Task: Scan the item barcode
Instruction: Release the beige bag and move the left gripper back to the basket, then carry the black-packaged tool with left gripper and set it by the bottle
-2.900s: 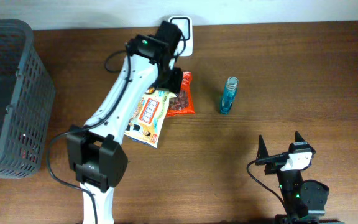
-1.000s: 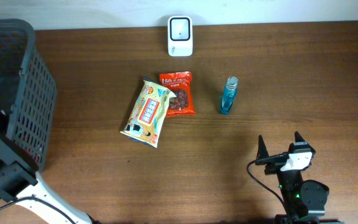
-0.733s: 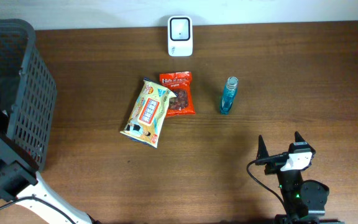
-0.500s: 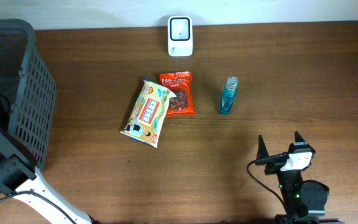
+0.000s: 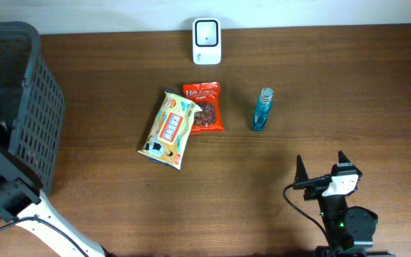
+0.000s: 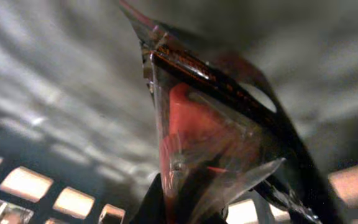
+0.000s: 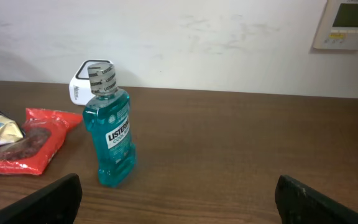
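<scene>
My left gripper should set the dark packet down on the table (image 5: pixel 242 111) between the red snack packet and the blue mouthwash bottle.
My left gripper (image 6: pixel 185 208) is down inside the grey basket (image 5: pixel 41 107) and shut on an item, a glossy red and dark packet (image 6: pixel 197 124) that fills the left wrist view. No barcode shows on it. From overhead only the left arm (image 5: pixel 2 196) shows at the far left, and its gripper is hidden in the basket. The white scanner (image 5: pixel 206 31) stands at the table's back edge. My right gripper (image 5: pixel 322 170) rests open near the front right, nothing between its fingers (image 7: pixel 48 199).
A yellow snack bag (image 5: pixel 168 128) and a red snack packet (image 5: pixel 205 107) lie mid-table. A blue mouthwash bottle (image 5: pixel 262 109) stands upright to their right, in front of the right gripper (image 7: pixel 179 202). A white wall runs behind the table.
The left arm has left the snacks near the scanner and swung to the basket. Over the last second it shifted slightly there and its jaws closed on the packet. The right arm is still.
</scene>
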Robot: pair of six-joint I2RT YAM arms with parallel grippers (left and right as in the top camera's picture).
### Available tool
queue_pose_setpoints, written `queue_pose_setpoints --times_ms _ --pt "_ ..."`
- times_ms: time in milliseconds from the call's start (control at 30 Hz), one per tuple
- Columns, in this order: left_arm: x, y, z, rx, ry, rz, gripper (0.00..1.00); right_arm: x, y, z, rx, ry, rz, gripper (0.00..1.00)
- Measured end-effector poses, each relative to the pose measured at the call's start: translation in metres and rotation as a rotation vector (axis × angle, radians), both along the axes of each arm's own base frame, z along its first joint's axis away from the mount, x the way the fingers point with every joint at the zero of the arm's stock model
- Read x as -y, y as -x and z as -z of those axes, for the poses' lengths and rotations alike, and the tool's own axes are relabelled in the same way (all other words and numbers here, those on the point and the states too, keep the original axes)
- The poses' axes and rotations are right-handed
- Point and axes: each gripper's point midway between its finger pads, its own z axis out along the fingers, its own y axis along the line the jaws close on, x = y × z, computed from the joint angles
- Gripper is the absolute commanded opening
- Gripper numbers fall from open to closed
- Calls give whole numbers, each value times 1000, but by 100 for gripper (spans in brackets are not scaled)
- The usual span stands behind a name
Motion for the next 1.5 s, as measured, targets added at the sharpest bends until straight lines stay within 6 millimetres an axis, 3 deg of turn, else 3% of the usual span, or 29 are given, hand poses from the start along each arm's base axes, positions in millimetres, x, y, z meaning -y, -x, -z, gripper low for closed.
queue_pose_setpoints --times_ms 233,333,433,500,533,567,600,700,767,867,933,1033,1100,1267,1333,1400,1500 --pt "-33 -51 -100 298 -191 -4 0 0 0 0 0 0 0 98" --pt "-29 -76 -146 496 -213 -16 0 0 0 0 0 0 0 98" --pt "-7 -99 -221 794 -196 -32 0 0 0 0 0 0 0 98" --pt "21 -104 -302 1063 -216 28 0 0 0 0 0 -1 0 98" --pt "26 -102 -316 1105 -223 39 0 0 0 0 0 1 0 98" --pt "53 -93 -363 1238 -251 103 0 0 0 0 0 -1 0 98" --pt "75 -85 -391 1312 -260 149 0 0 0 0 0 0 0 98" --pt "156 -65 -445 1467 -214 319 0 0 0 0 0 0 0 98" --pt "212 -63 -456 1516 -112 439 0 0 0 0 0 0 0 98" --pt "281 -80 -436 1468 70 580 0 0 0 0 0 0 0 98" --pt "324 -94 -409 1381 192 657 0 0 0 0 0 0 0 98" --pt "381 -120 -344 1172 320 736 0 0 0 0 0 0 0 98" --pt "414 -140 -286 1014 323 785 0 0 0 0 0 0 0 98" --pt "483 -170 -164 786 340 846 0 0 0 0 0 0 0 99" --pt "503 -174 -134 751 348 845 0 0 0 0 0 0 0 99" --pt "524 -172 -105 708 348 819 7 0 0 0 0 0 0 98" --pt "542 -174 -80 689 305 761 7 0 0 0 0 0 0 98"
